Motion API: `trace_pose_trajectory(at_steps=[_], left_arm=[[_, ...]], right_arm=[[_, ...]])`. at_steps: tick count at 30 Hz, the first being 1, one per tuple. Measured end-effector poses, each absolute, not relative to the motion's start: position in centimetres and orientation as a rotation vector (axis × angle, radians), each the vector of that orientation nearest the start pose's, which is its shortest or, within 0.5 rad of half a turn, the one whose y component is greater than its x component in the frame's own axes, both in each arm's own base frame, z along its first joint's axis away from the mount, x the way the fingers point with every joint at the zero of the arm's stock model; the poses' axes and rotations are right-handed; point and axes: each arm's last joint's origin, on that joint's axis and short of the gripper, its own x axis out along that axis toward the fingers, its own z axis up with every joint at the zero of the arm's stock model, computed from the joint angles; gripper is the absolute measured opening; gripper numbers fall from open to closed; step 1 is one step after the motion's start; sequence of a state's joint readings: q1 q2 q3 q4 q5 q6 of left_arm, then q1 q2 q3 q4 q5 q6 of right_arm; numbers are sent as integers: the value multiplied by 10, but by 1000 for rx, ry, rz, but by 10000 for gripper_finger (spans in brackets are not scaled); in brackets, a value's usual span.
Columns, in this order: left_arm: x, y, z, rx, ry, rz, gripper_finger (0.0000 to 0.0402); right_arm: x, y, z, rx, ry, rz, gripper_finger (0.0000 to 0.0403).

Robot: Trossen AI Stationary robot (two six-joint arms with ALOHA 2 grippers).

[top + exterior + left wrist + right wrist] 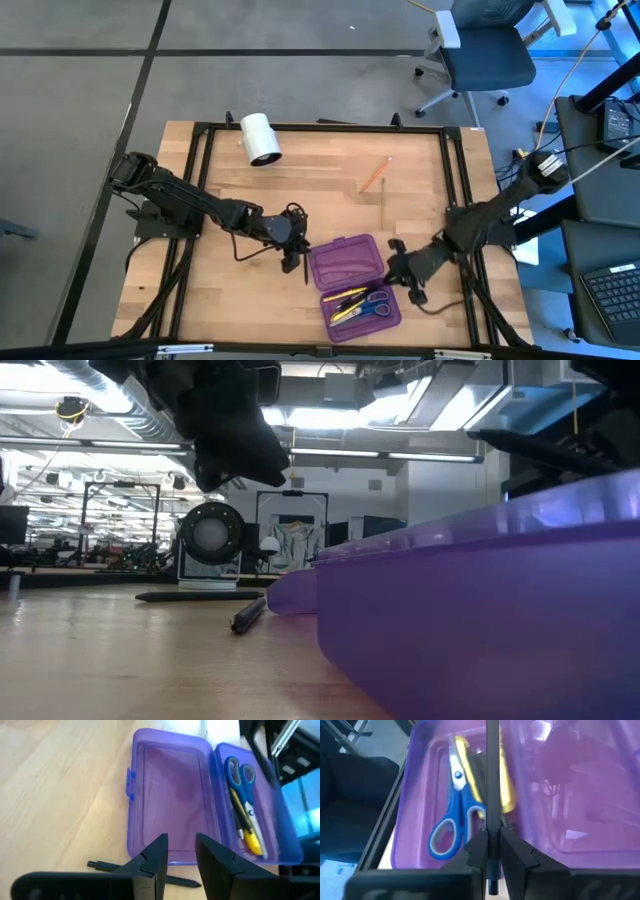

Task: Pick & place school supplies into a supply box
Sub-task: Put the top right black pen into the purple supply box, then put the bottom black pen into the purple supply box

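Observation:
The robot's right gripper needs to release the thin dark pen between the yellow pens, beside the blue-handled scissors (362,299) (487,794) in the box.
The purple supply box (345,262) lies open near the table's near edge. Its far half (167,795) is empty. Its near half (362,308) holds blue-handled scissors (452,815) and yellow pens (250,837). A black pen (107,866) lies on the wood by the box's left side, also seen in the low view (248,615). My left gripper (181,855) hovers open just above that pen, apart from it (294,256). My right gripper (492,847) stands at the box's right side (402,270), shut on a thin dark pen (492,770). An orange pencil (375,175) lies farther back. My right gripper pinches the thin dark pen between its two fingers, close to one end (492,827); a short stub (492,885) sticks out behind them. It comes from the table's right. The pen runs along the fingers and reaches out ahead over the box's filled half, lifted clear.
A white cylinder roll (260,138) lies at the table's far left, showing end-on in the low view (210,535). A black frame rail (320,127) borders the tabletop. Bare wood stretches between the box and the orange pencil.

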State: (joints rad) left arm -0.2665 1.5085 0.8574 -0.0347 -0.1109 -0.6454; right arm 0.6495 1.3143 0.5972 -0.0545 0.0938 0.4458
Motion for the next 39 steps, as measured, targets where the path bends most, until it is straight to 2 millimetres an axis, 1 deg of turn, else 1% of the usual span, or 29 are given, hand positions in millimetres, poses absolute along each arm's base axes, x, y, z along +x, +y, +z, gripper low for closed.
trace_pose_trajectory(at_steps=[4, 9, 16, 18, 22, 26, 28, 33, 36, 39], left_arm=[[301, -79, 207, -511, 672, 71, 92], [302, -79, 208, -515, 657, 65, 91], [302, -79, 208, -515, 656, 65, 89], [302, -79, 208, -514, 658, 65, 89], [301, -79, 207, -500, 662, 71, 89], [301, -77, 208, -396, 629, 130, 102], [302, -76, 208, -369, 626, 131, 113], [303, -72, 208, -393, 628, 137, 140], [303, -70, 208, -398, 626, 141, 152], [303, -72, 207, -448, 641, 112, 161]], right_arm=[[204, 161, 159, 115, 824, 372, 45], [213, 169, 140, 100, 847, 368, 45], [226, 180, 126, 59, 891, 362, 46], [228, 182, 125, 59, 901, 375, 46], [229, 183, 126, 51, 907, 388, 46], [228, 183, 128, 9, 894, 410, 59], [227, 181, 130, 7, 898, 411, 79], [220, 176, 143, 26, 931, 408, 143], [215, 172, 158, 42, 907, 414, 172], [209, 167, 175, 63, 874, 422, 188]])
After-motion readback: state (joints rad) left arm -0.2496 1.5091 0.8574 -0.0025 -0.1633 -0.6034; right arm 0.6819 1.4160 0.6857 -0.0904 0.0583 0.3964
